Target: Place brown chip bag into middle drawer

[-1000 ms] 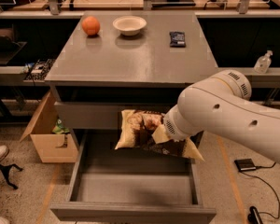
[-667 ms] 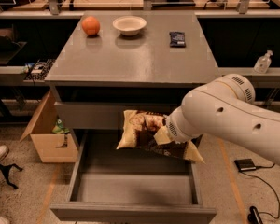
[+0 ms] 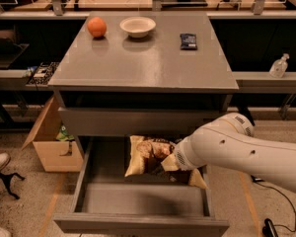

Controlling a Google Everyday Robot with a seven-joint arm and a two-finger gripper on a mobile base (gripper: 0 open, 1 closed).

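Next, my gripper lets go of the brown chip bag around the centre of the open middle drawer's grey bottom (image 3: pixel 148 177).
The brown chip bag (image 3: pixel 147 155) hangs over the back half of the open middle drawer (image 3: pixel 138 225), dark brown in the middle with pale tan ends. My gripper (image 3: pixel 164 165) reaches in from the right at the end of the white arm (image 3: pixel 237 149) and is shut on the bag's right side. The wrist hides most of the gripper. The drawer is pulled out towards the camera, and the front part of its grey floor (image 3: pixel 143 199) is bare.
On the cabinet top (image 3: pixel 148 63) are an orange (image 3: pixel 96 27), a white bowl (image 3: pixel 137 26) and a small dark blue snack packet (image 3: pixel 188 41). A cardboard box (image 3: pixel 52 142) stands left of the cabinet. A shut drawer front (image 3: pixel 138 122) sits above the open one.
The arm has moved down and slightly towards the camera, and the bag has come down with it, lower into the open drawer.
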